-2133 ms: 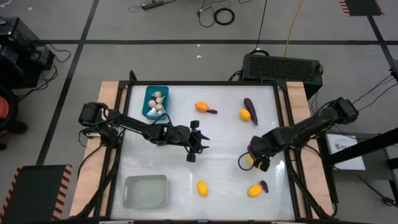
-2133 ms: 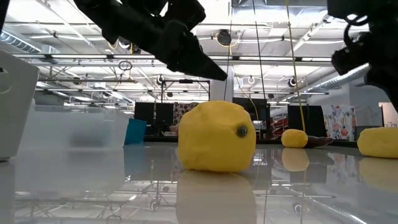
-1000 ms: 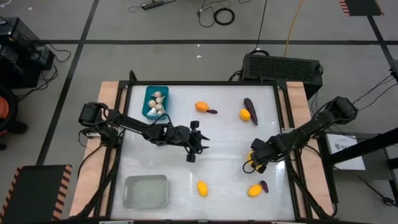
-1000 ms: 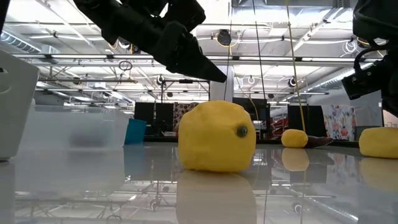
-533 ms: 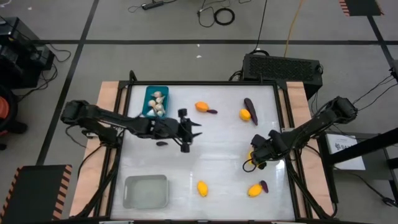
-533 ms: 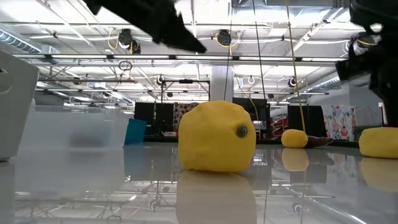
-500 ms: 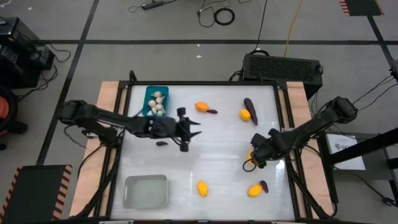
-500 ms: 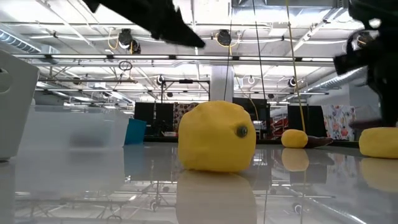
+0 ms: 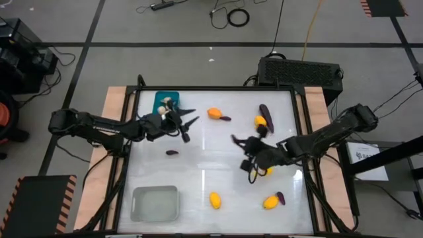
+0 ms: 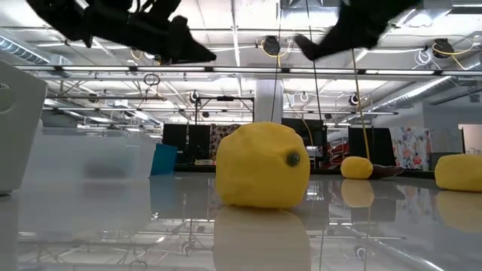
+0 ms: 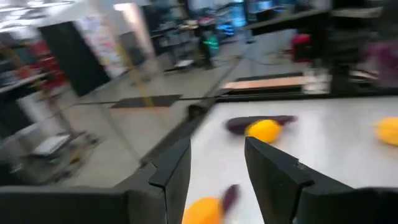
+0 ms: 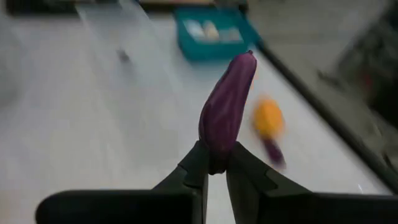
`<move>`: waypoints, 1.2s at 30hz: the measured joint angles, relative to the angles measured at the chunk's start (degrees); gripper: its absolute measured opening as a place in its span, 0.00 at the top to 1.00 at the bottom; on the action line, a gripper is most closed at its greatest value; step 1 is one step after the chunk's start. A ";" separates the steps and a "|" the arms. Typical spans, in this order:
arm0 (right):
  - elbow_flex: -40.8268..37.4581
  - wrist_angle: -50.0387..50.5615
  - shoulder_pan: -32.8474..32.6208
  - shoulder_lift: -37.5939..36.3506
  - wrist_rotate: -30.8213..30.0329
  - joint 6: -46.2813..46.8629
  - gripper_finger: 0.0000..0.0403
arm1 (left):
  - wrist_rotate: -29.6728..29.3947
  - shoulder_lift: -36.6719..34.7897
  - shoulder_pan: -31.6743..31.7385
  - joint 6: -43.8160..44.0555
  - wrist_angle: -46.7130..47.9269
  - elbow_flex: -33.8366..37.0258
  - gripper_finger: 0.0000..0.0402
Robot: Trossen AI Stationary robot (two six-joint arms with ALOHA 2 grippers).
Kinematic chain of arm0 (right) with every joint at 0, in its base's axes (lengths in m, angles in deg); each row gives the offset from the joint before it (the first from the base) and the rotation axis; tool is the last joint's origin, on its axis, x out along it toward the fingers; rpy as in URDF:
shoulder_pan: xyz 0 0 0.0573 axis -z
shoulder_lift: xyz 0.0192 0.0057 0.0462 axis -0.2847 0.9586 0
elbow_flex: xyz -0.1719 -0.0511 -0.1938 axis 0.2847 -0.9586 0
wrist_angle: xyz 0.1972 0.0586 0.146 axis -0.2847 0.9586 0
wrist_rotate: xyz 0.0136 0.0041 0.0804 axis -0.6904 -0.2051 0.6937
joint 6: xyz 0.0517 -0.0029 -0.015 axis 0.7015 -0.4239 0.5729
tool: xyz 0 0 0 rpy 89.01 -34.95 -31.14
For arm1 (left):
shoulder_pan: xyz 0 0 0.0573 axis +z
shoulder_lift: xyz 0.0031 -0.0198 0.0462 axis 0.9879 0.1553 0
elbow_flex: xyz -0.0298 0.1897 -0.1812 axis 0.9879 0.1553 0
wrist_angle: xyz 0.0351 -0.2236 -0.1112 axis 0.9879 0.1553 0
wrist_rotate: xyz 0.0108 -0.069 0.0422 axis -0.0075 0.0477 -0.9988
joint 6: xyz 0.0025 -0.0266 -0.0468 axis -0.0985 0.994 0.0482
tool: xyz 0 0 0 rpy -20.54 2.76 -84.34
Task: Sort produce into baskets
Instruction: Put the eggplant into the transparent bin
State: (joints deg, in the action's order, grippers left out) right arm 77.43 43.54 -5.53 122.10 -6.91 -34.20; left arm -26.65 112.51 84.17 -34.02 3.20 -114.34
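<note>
Next, my right gripper puts down and lets go of the slim purple eggplant beside the small eggplant (image 9: 171, 152) (image 12: 124, 60) between the teal basket and the pale basket.
My right gripper (image 12: 214, 165) is shut on a slim purple eggplant (image 12: 227, 106) and hangs above the table's middle (image 9: 243, 144), pointing toward the teal basket (image 9: 165, 106). That basket stands at the far left and holds whitish bulbs. My left gripper (image 9: 187, 122) hovers beside it, open with nothing between its fingers (image 11: 217, 168). The pale basket (image 9: 155, 203) stands at the near left. Lemons (image 9: 215, 114) (image 9: 260, 121) (image 9: 215, 199) (image 9: 271, 201) lie about, some with an eggplant beside them. A small eggplant (image 9: 172, 153) lies alone. My right gripper pinches the eggplant's one end (image 12: 214, 155) between its two fingertips. The fingers come from the table's right side. The rest of the eggplant sticks out beyond the fingertips toward the far left. It is lifted clear of the table.
A black box with cables (image 9: 301, 71) sits beyond the table's far right edge. In the low view a large lemon (image 10: 262, 165) fills the foreground, with two more lemons (image 10: 356, 167) (image 10: 458, 172) behind it on the right. The small lone eggplant lies between the two baskets.
My right gripper has risen from beside the lemon at the right and gone toward the table's middle and far left, carrying the eggplant clear of the table. My left gripper has drawn back from the middle toward the teal basket, uncovering the small lone eggplant.
</note>
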 joint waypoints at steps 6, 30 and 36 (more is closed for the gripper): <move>-0.17 -32.24 5.12 9.38 10.01 -17.84 0.91 | -2.46 -0.04 2.71 1.17 -1.72 1.19 0.60; 37.66 -40.49 17.04 55.72 36.88 -18.56 0.90 | -16.40 -0.01 4.82 -0.36 7.69 1.18 0.60; 43.28 -29.29 17.91 56.18 36.82 -18.35 0.76 | -16.52 -0.04 4.82 -0.34 7.40 1.17 0.60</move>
State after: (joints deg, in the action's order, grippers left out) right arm 120.71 14.25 12.38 178.28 29.91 -52.56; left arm -43.16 112.48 88.99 -34.36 10.60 -113.17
